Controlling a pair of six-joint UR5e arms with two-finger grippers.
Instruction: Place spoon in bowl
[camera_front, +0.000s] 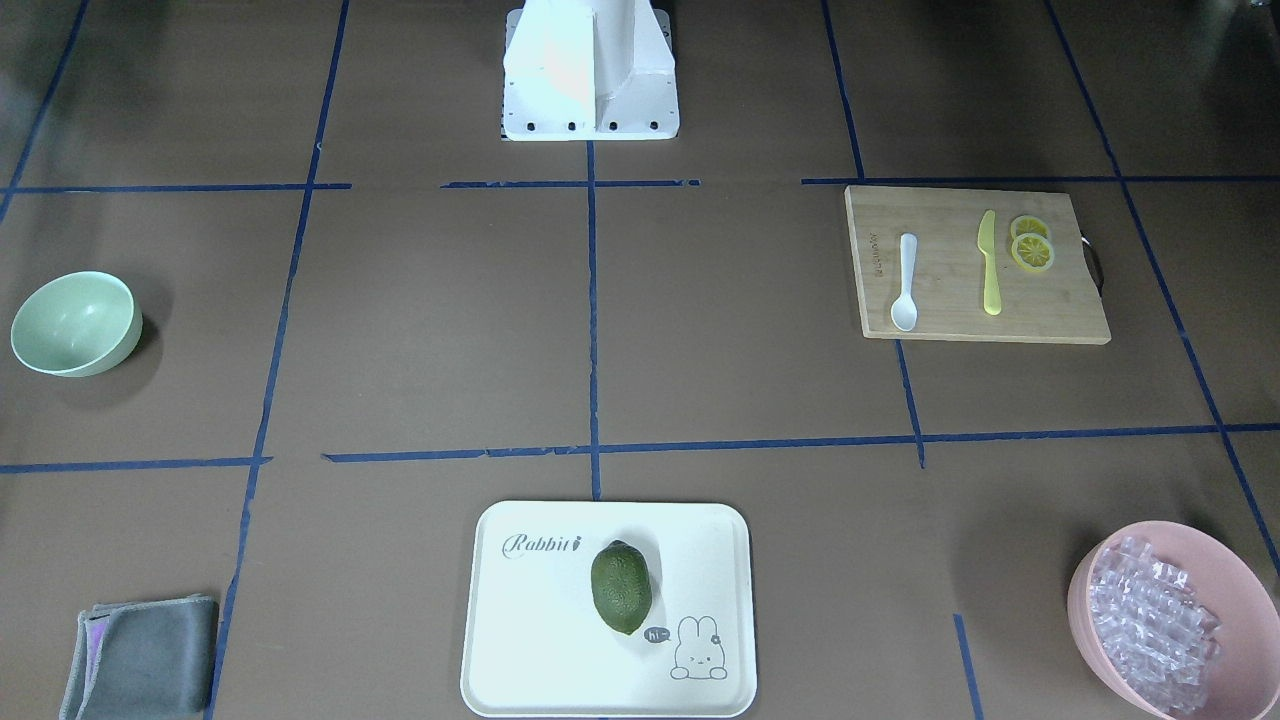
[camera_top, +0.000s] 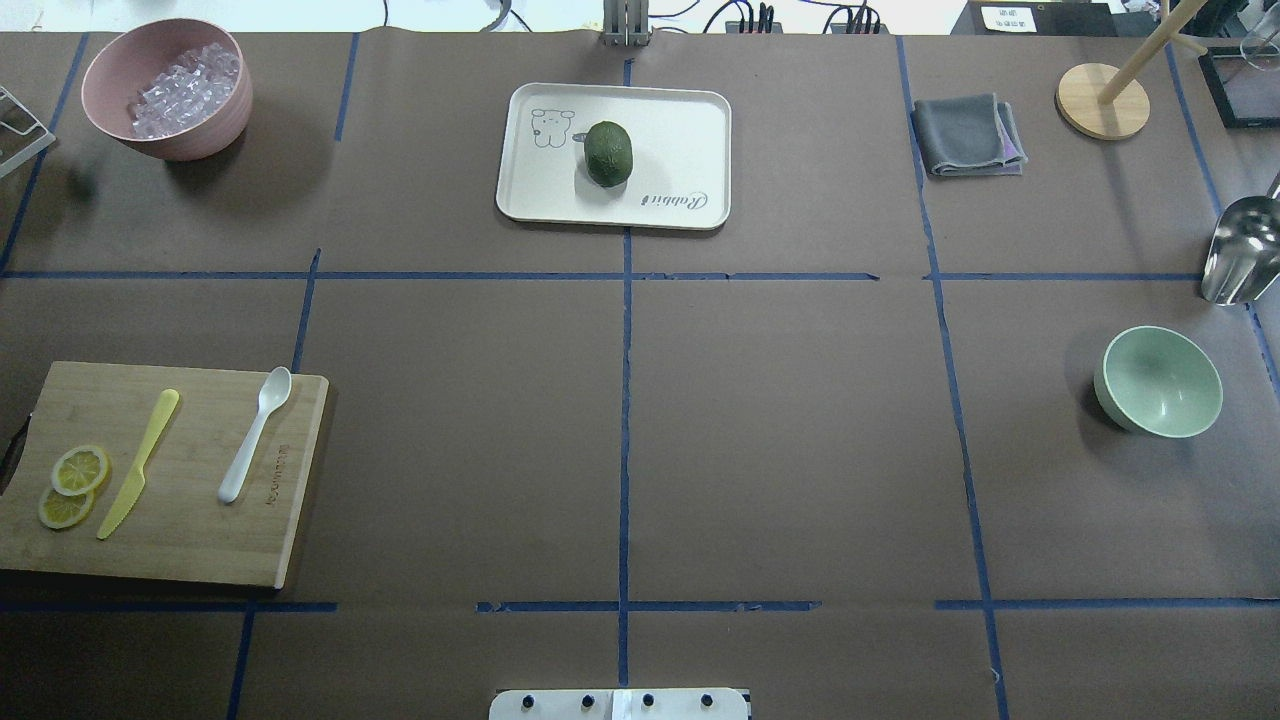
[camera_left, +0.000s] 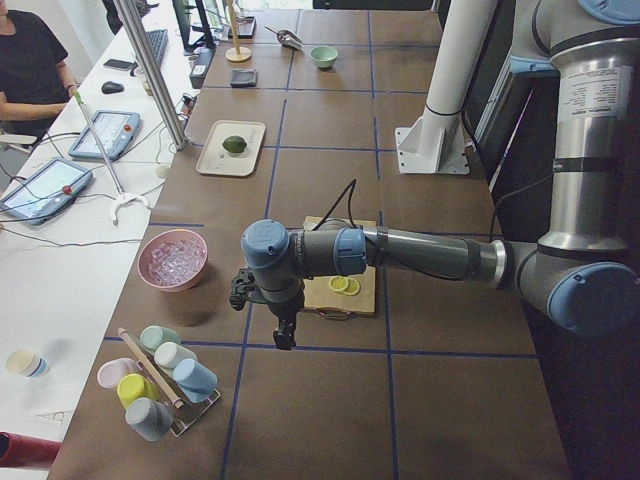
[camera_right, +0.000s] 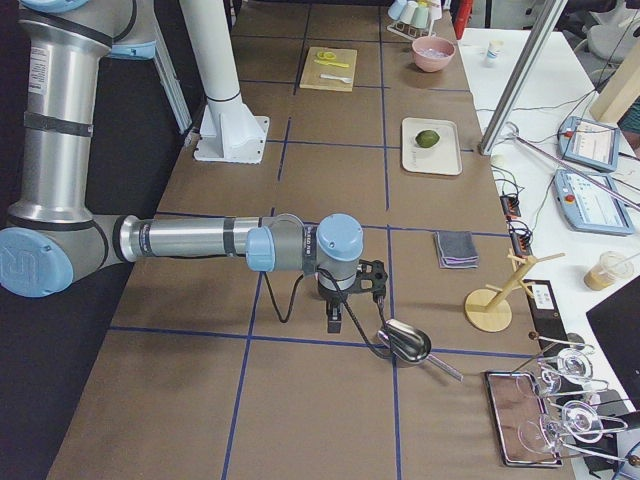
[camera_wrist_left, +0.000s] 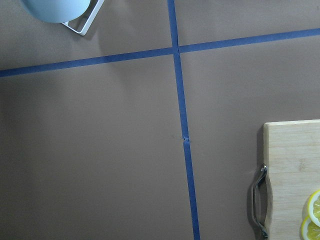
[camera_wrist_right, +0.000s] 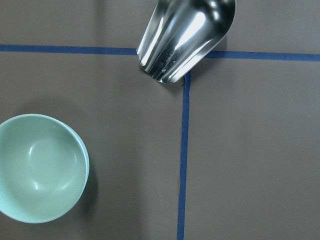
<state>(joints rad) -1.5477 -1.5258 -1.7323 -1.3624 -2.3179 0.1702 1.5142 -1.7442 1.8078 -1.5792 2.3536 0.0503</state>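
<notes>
Next, I move my right gripper to the mint-green bowl's rim (camera_front: 14, 325) (camera_wrist_right: 88, 162) on the side by the metal scoop, at the table's outer end, and close it there.
The white spoon (camera_top: 255, 435) lies on the wooden cutting board (camera_top: 200, 545) at the table's left end, scoop pointing away from the robot; it also shows in the front view (camera_front: 907, 282). The mint-green bowl (camera_top: 1160, 381) stands upright and empty at the right end, and shows in the right wrist view (camera_wrist_right: 40, 167). My left gripper (camera_left: 285, 332) hangs above the table just past the board's handle end. My right gripper (camera_right: 335, 318) hangs near the bowl, beside the scoop. Both show only in side views, so I cannot tell whether they are open or shut.
On the board lie a yellow knife (camera_top: 140, 462) and lemon slices (camera_top: 75, 485). A pink bowl (camera_top: 165, 150) of clear cubes, a white tray (camera_top: 670, 120) with a green fruit (camera_top: 608, 153), a grey cloth (camera_top: 965, 135) and a metal scoop (camera_top: 1240, 250) stand farther off.
</notes>
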